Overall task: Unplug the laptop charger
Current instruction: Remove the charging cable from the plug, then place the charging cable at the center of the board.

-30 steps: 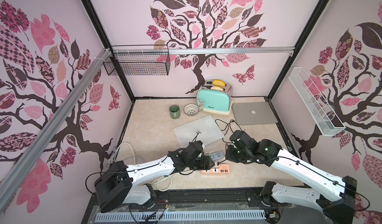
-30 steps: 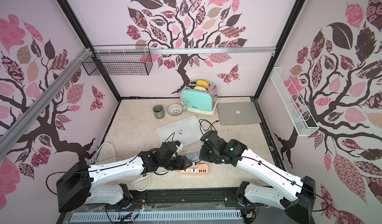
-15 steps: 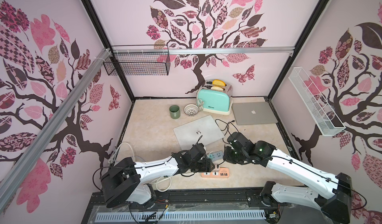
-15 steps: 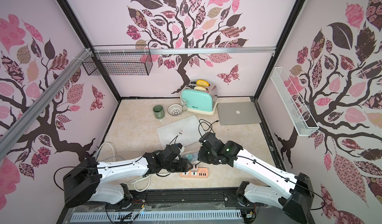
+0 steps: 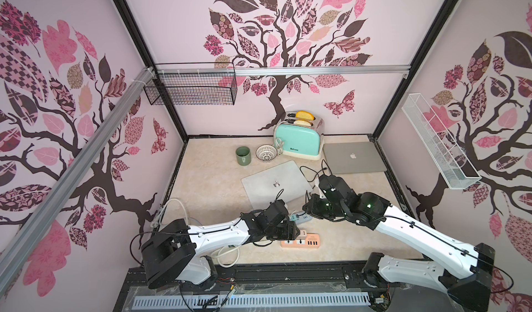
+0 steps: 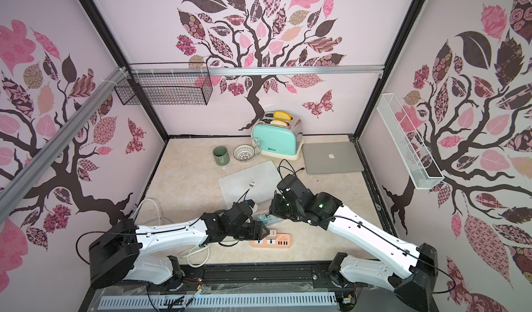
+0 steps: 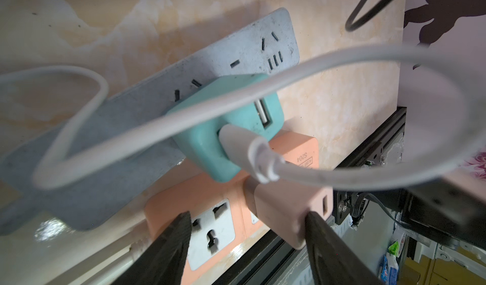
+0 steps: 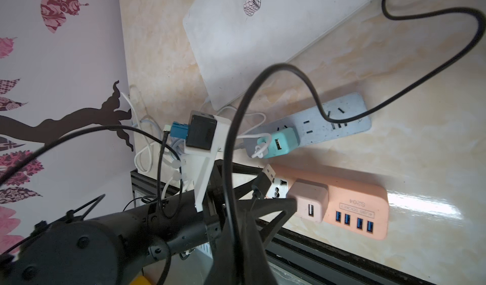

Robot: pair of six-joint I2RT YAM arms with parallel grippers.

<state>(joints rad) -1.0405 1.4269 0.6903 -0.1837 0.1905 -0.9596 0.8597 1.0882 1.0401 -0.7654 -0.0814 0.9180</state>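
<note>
My right gripper has the black cable's plug end, which dangles above the strip now. It will put that end down on the bare table [image 5: 330, 228] [image 8: 422, 157] beside the peach strip's USB-port end.
The laptop charger is a pink block [image 7: 286, 210] plugged into a peach power strip [image 7: 184, 197] near the table's front edge, seen in both top views [image 5: 302, 233] [image 6: 273, 233]. My left gripper [image 7: 247, 215] is open and straddles it: one finger touches the block's side, the other hangs over the strip's empty socket. My right gripper [image 8: 239, 212] is shut on a black cable [image 8: 310, 92]. That cable's USB plug [image 8: 268, 174] dangles free above the strip. In a top view the right gripper [image 5: 309, 207] hovers just behind the left one [image 5: 293, 233].
A teal charger [image 7: 223, 128] with a white cable [image 7: 289, 68] sits in a grey-blue strip [image 7: 236, 49] behind the peach one. Farther back lie a white laptop [image 5: 275, 184], a grey laptop [image 5: 354, 156], a toaster [image 5: 299, 136], a green mug [image 5: 243, 155] and a white bowl [image 5: 266, 153].
My right arm has pulled the black cable's plug out of the pink block, back and to the left. My left arm has moved down toward the peach strip. Neither gripper's opening has changed.
</note>
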